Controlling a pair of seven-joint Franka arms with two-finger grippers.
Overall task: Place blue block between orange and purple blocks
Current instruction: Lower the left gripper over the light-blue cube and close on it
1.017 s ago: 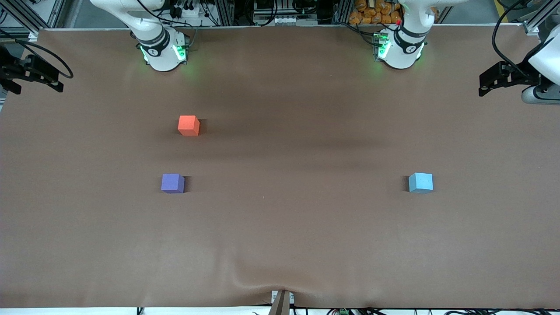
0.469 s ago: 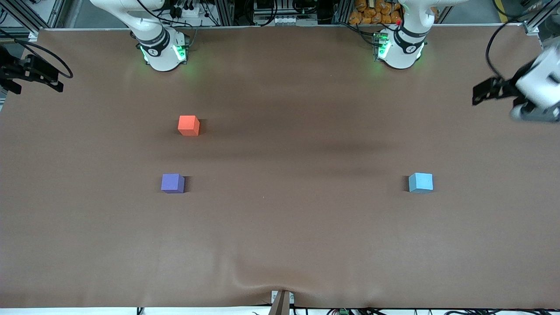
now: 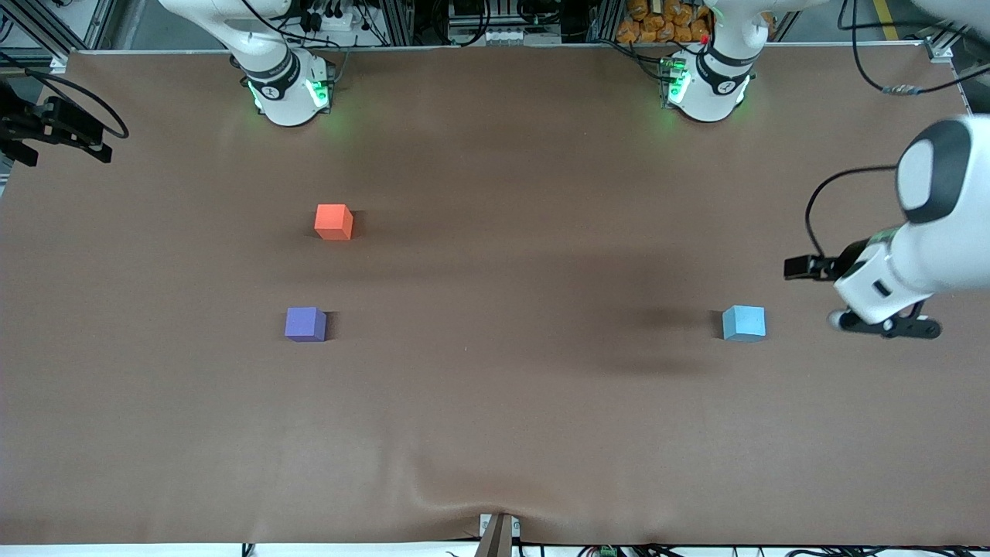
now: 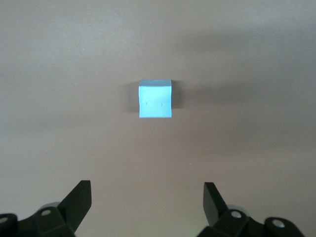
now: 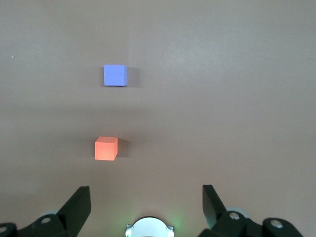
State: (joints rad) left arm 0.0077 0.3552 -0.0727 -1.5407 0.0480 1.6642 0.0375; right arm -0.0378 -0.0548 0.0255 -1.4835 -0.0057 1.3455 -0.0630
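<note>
The blue block is next for my left gripper, which should go and close on the blue block's two opposite sides (image 3: pixel 744 323) (image 4: pixel 155 100), to carry it toward the purple block.
The blue block (image 3: pixel 744 322) sits on the brown table toward the left arm's end; it also shows in the left wrist view (image 4: pixel 155 98). My left gripper (image 3: pixel 889 327) hangs over the table beside it, closer to the table's end, open and empty (image 4: pixel 147 190). The orange block (image 3: pixel 333 222) and the purple block (image 3: pixel 305 324) sit toward the right arm's end, the purple one nearer the front camera. Both show in the right wrist view, orange (image 5: pixel 106 148) and purple (image 5: pixel 115 75). My right gripper (image 5: pixel 145 195) is open and empty, high over its own base, and waits.
The brown cloth (image 3: pixel 495 402) covers the whole table and has a wrinkle at its front edge (image 3: pixel 464 503). The two arm bases (image 3: pixel 290 89) (image 3: pixel 708 85) stand along the edge farthest from the front camera. A wide gap of bare cloth separates the blue block from the other two.
My left arm has swung from the table's end near its base down and toward the blue block. The blocks and the right arm have not moved.
</note>
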